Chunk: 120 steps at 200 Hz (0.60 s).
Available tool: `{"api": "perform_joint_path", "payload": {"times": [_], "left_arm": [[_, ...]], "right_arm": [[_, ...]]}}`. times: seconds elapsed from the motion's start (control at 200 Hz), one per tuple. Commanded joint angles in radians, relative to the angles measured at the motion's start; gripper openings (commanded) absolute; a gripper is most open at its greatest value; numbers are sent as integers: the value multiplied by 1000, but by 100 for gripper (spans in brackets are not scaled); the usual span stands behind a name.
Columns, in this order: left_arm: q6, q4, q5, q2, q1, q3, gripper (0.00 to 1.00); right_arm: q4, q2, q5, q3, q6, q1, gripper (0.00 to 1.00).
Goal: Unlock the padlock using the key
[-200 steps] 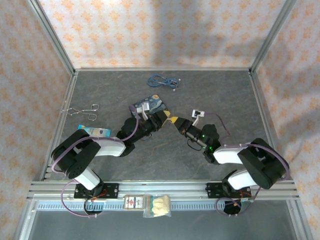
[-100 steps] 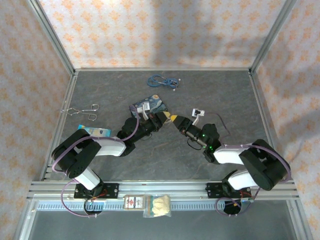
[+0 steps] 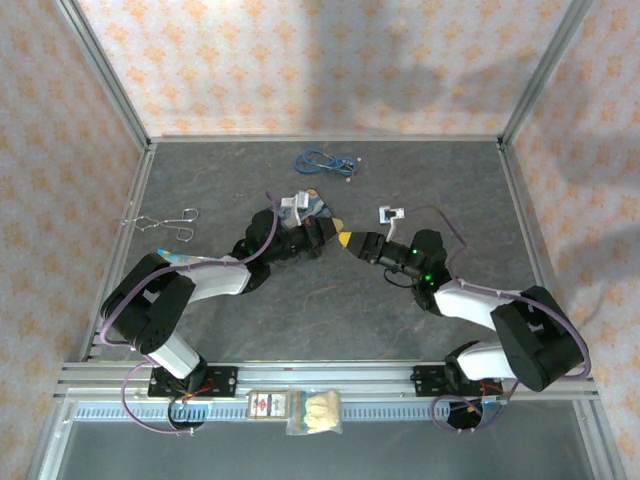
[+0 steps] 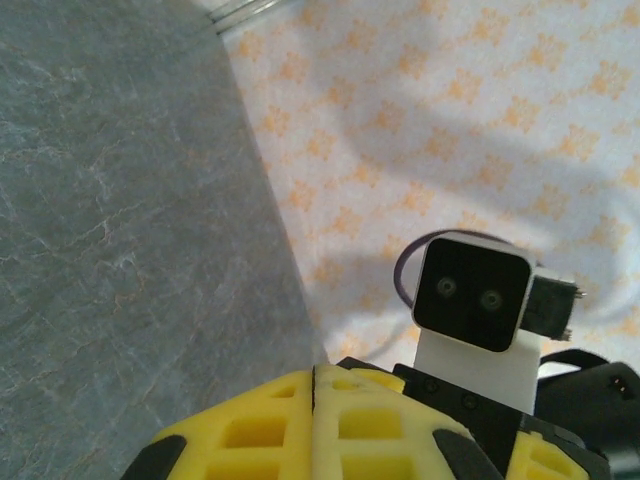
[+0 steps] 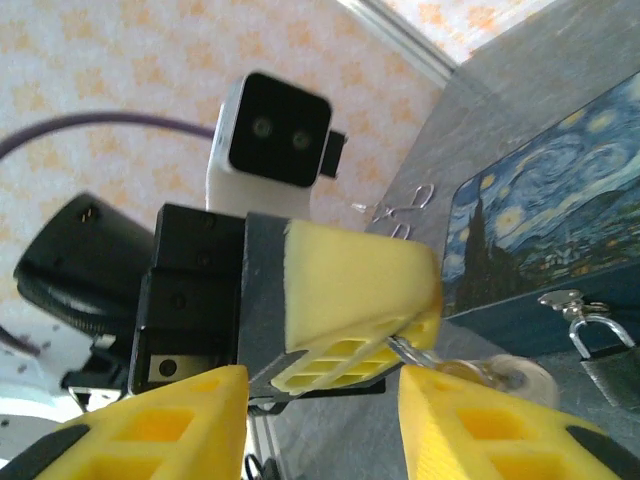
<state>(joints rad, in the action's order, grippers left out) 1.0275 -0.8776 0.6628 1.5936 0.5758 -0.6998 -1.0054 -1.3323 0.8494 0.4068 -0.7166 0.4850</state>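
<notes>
The left gripper's fingers cover the key's blade, so the robot's right gripper should take the key by its ring end (image 5: 520,378), which frees the left gripper to steady the padlock.
My left gripper (image 5: 432,300) is shut on the key (image 5: 405,348). The key's thin metal end and its ring stick out below the yellow pads. My right gripper (image 5: 320,378) is open just in front of it, its fingers either side and touching nothing. The small dark padlock (image 5: 608,368) hangs by its silvery shackle from the latch of the Starry Night tin (image 5: 540,215), right of the key. From above, the left gripper (image 3: 333,223) and the right gripper (image 3: 347,240) meet tip to tip beside the tin (image 3: 318,205), which the left wrist partly covers. The left gripper (image 4: 317,372) shows pads pressed together.
A coiled blue cable (image 3: 325,160) lies near the back wall. Silver wire tongs (image 3: 165,222) lie at the left, also seen past the left gripper (image 5: 400,210). A blue packet (image 3: 192,261) sits under the left arm. Two small packets (image 3: 295,408) rest on the front rail.
Both grippers' tips have hardly moved, and the left wrist now hangs over the tin. The left gripper has shut on the key and the right gripper has opened off it.
</notes>
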Motion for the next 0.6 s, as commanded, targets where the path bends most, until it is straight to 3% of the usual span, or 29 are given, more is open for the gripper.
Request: {"api": "perform_joint_path", "payload": {"times": [0.0,0.31,0.455,0.596], "left_arm": [[-85,62,89,-37,-6,-38,0],[-121,106,132,-74,-17,-42,0],[-182,199,117,-99,-17,-53,0],[-201,216,131,-113,-17,-64,0]], "right_arm": [[26,-15,76,38,67,-10,42],[54,38,11,2,89,-37,43],[171,112,-35,15,158,-48,44],[141,77,-1,13,140,-48,42]]}}
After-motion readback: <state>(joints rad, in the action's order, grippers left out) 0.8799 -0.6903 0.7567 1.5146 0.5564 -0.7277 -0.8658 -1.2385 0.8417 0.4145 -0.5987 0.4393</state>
